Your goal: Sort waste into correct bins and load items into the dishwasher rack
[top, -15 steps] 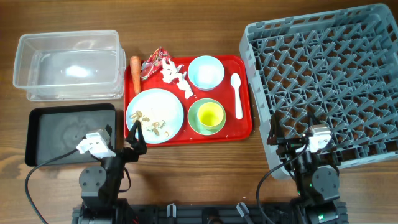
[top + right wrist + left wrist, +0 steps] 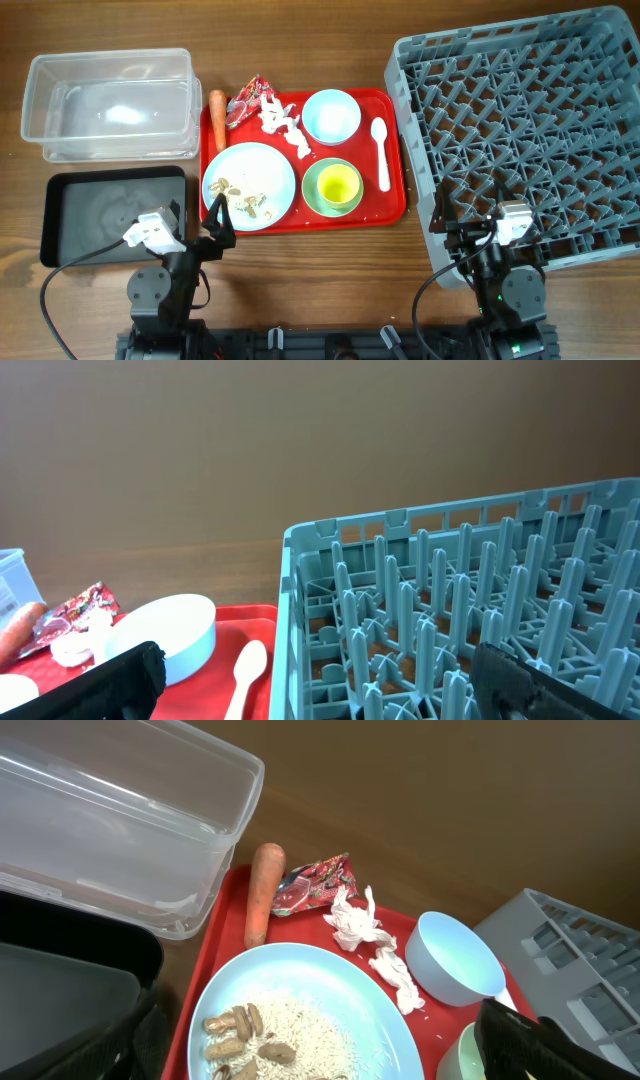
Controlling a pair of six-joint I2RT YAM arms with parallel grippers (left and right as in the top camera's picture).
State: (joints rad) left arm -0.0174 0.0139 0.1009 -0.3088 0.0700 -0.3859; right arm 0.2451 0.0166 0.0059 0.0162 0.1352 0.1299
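Next, I close my left gripper on the small yellow cup's rim (image 2: 320,186) facing the plate, inside the pale green bowl.
On the red serving tray (image 2: 390,212) lie a pale blue plate (image 2: 270,165) with beige crumbs (image 2: 245,197), a pale blue bowl (image 2: 331,116), a pale green bowl (image 2: 318,195) holding a small yellow cup (image 2: 339,184), a white spoon (image 2: 381,153), crumpled white tissue (image 2: 285,126), a red wrapper (image 2: 247,103) and an orange carrot (image 2: 217,117). The clear tub (image 2: 108,103) and black tray (image 2: 105,213) stand at the left, the grey rack (image 2: 530,130) at the right. My left gripper (image 2: 216,218) is open and empty at the plate's near edge. My right gripper (image 2: 470,220) is open and empty at the rack's near-left corner.
The left wrist view shows the plate (image 2: 330,1010) with rice and crumbs (image 2: 250,1030), the carrot (image 2: 263,892), wrapper (image 2: 315,883), tissue (image 2: 372,942) and blue bowl (image 2: 455,960). The right wrist view shows the rack (image 2: 470,620), spoon (image 2: 243,670) and blue bowl (image 2: 175,635).
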